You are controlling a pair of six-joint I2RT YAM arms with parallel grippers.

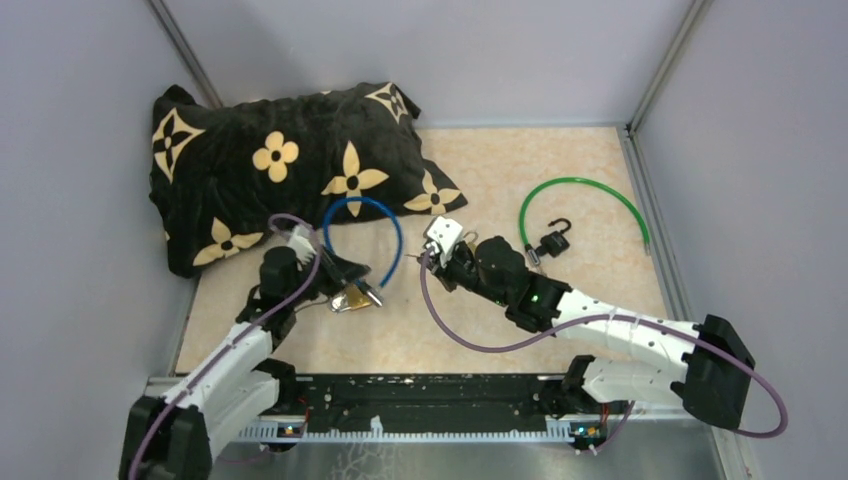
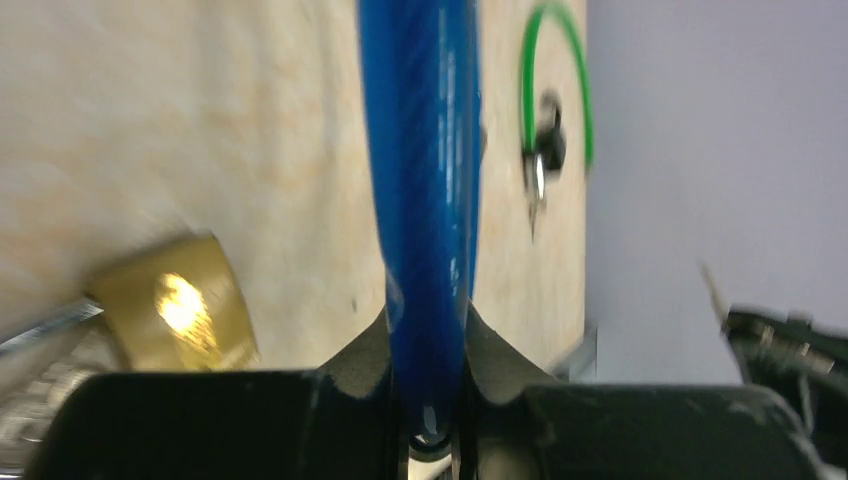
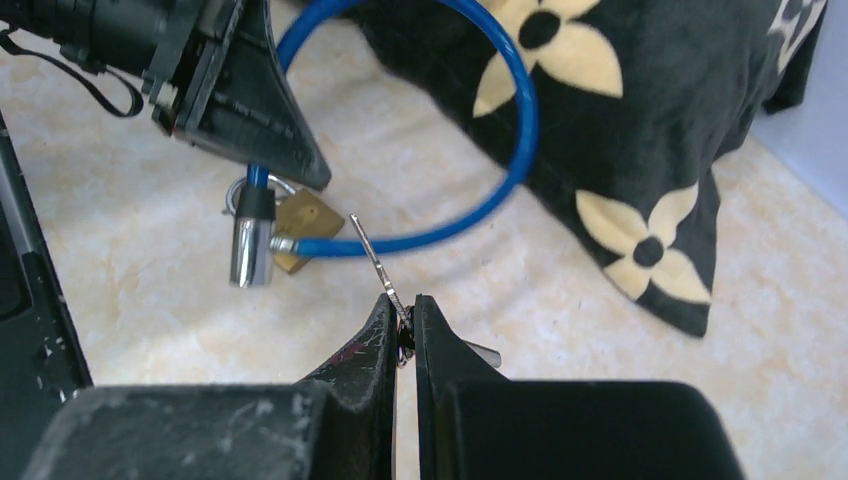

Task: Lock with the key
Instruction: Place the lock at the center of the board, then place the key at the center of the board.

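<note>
Next, I release the thin silver key with my right gripper on the bare beige table (image 1: pixel 412 285) inside the blue cable's loop. The key is now a short way from the padlock.
A brass padlock (image 1: pixel 352 297) lies on the beige table, separate from a blue cable loop (image 1: pixel 398 235); both show in the right wrist view, the padlock (image 3: pixel 300 225) below the blue cable (image 3: pixel 520 120). My left gripper (image 1: pixel 340 272) is shut on the blue cable (image 2: pixel 425 200) just above the padlock (image 2: pixel 180 315). My right gripper (image 1: pixel 432 258) is shut on a thin silver key (image 3: pixel 378 265) whose blade points up-left toward the padlock, a short way from it. The key's head is hidden between the fingers.
A black pillow (image 1: pixel 270 165) with cream flowers lies at the back left, close behind the blue cable. A green cable (image 1: pixel 585 200) with a small black padlock (image 1: pixel 552 240) lies at the right. Grey walls enclose the table.
</note>
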